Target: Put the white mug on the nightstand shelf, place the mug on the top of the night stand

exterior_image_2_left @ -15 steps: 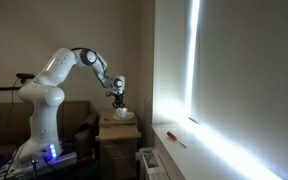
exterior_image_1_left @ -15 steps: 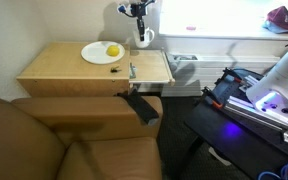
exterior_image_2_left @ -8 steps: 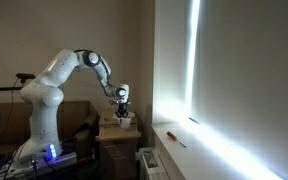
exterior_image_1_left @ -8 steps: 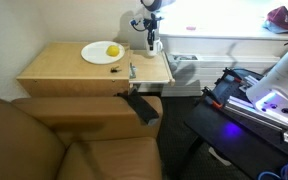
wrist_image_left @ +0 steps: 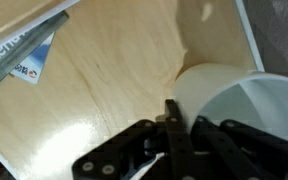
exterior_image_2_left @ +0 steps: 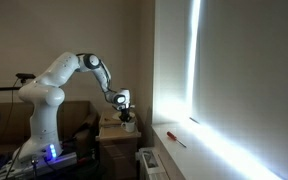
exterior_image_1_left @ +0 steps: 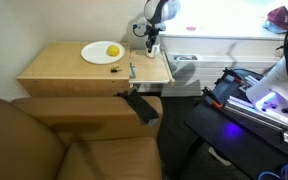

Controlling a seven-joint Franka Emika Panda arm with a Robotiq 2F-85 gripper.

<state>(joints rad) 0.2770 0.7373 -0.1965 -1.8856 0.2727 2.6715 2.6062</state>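
Observation:
Next, my gripper lets go of the white mug in the nightstand's open drawer point(exterior_image_1_left: 151, 56) point(wrist_image_left: 206, 84), past the small metal object from the plate.
The white mug point(wrist_image_left: 234, 100) is gripped by its wall: one finger sits outside it and the other inside the rim. In an exterior view my gripper point(exterior_image_1_left: 152, 40) holds the mug point(exterior_image_1_left: 155, 50) low over the open drawer of the tan nightstand point(exterior_image_1_left: 69, 68). I cannot tell whether the mug touches the drawer's bottom. In an exterior view the gripper point(exterior_image_2_left: 127, 110) hangs just over the nightstand point(exterior_image_2_left: 117, 133). The wrist view shows the open drawer's wooden bottom point(wrist_image_left: 114, 90) close beneath the mug.
A white plate with a lemon point(exterior_image_1_left: 101, 52) sits on the nightstand's far middle. A small metal object point(exterior_image_1_left: 132, 70) lies near its right edge. A printed paper point(wrist_image_left: 24, 50) lies in the open drawer. A brown armchair point(exterior_image_1_left: 54, 140) stands in front, with a black stand point(exterior_image_1_left: 244, 95) to the right.
My gripper has carried the mug down and to the right, from above the nightstand's back edge to low over its open drawer.

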